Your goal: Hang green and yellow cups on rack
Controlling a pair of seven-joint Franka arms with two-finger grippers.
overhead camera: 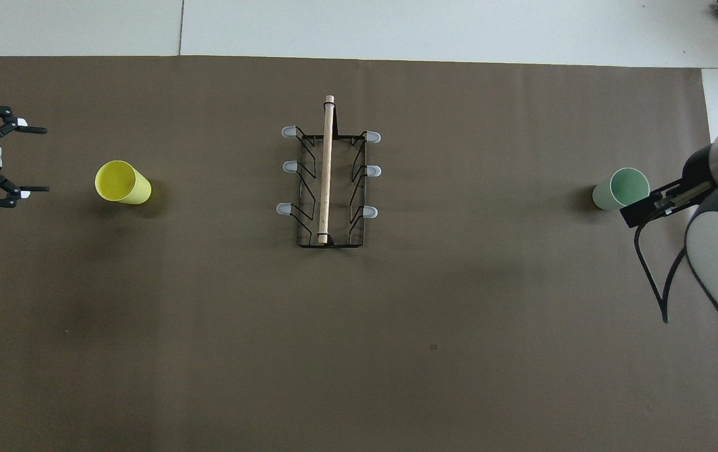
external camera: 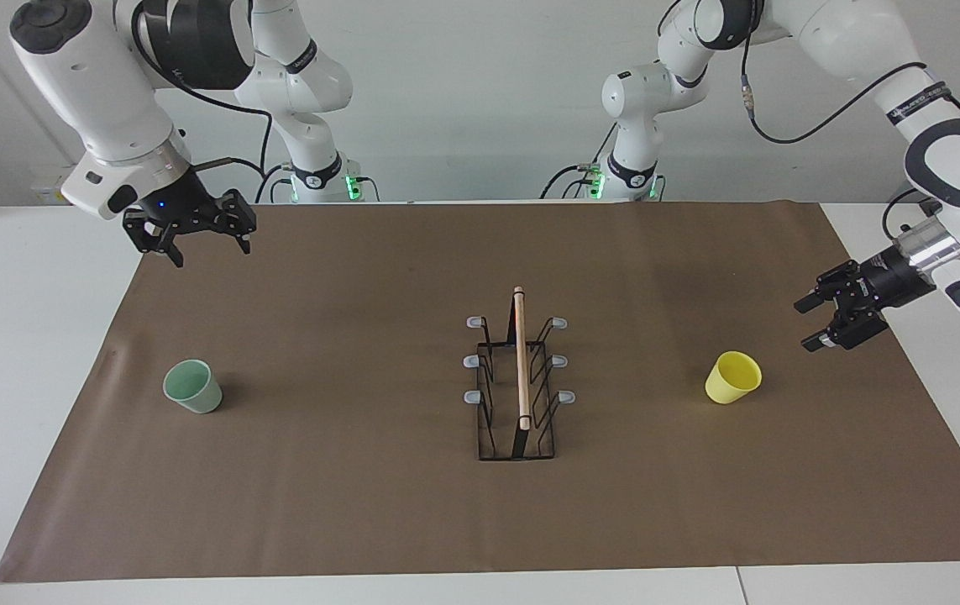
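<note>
The robot's left gripper should close from outside around the sides of the yellow cup (overhead camera: 137, 189), below the rim of the cup.
The black wire rack (external camera: 520, 378) (overhead camera: 327, 182) with its wooden rod stands mid-table, all its grey-tipped prongs bare. The yellow cup (external camera: 732, 377) (overhead camera: 121, 182) stands mouth-up toward the left arm's end. My left gripper (external camera: 803, 326) (overhead camera: 41, 159) hangs low over the mat's edge beside it, turned sideways, open, its fingers pointing at the cup with a gap between. The pale green cup (external camera: 192, 386) (overhead camera: 620, 189) stands mouth-up toward the right arm's end. My right gripper (external camera: 212, 254) (overhead camera: 630, 216) is raised over the mat there, open and holding nothing.
A brown mat (external camera: 362, 504) (overhead camera: 396, 345) covers most of the white table (external camera: 26, 336). Nothing else lies on it besides the rack and the two cups.
</note>
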